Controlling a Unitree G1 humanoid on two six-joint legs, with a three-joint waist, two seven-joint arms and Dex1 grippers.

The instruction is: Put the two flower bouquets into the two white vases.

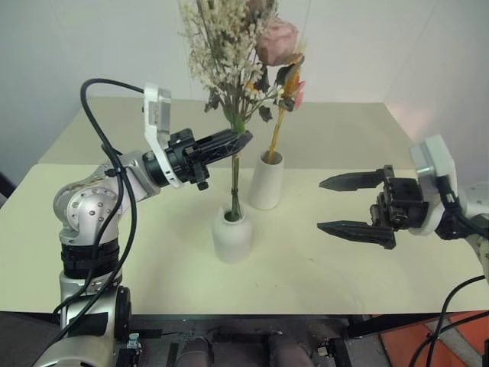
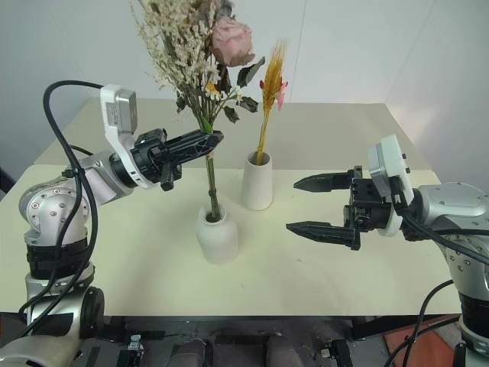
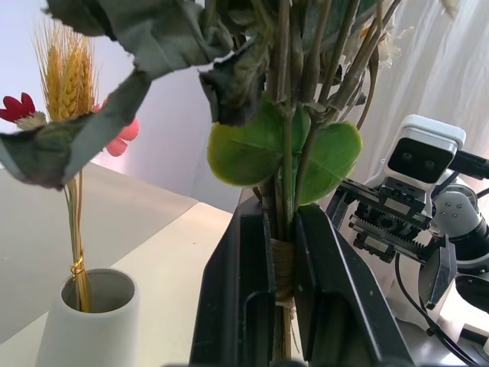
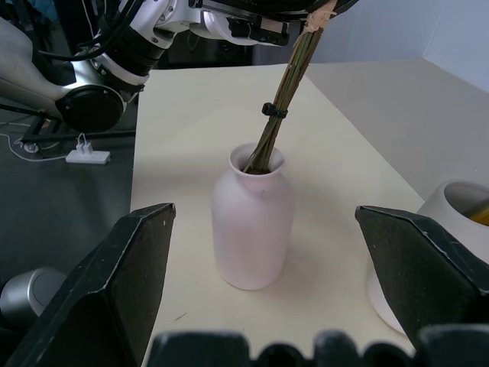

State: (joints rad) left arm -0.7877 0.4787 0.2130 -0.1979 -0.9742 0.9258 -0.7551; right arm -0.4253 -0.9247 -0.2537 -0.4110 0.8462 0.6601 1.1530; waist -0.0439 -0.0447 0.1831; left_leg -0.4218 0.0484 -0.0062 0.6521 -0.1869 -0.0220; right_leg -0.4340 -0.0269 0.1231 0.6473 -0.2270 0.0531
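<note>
My left gripper has the bushy bouquet. It will lower the stems inside and let go of the bouquet in the opening of the squat white vase [image 1: 232, 215].
My left gripper [image 1: 243, 139] is shut on the stems of the bushy bouquet [image 1: 229, 46] of cream sprigs, green leaves and a pink rose. The stem ends reach down into the mouth of the squat white vase [image 1: 231, 235] at the table's front middle. Behind it stands the taller white vase [image 1: 267, 180], which holds the slim straw bouquet [image 2: 270, 84] with small pink-red blossoms. My right gripper [image 1: 342, 205] hangs open to the right of both vases, holding nothing. In the right wrist view the squat vase [image 4: 253, 227] shows between its fingers [image 4: 122, 283], with the stems [image 4: 284, 107] entering its mouth.
The cream table [image 1: 336, 130] stretches back to a white wall. Bare tabletop lies on both sides of the vases and under my right gripper. The table's front edge runs just below the squat vase.
</note>
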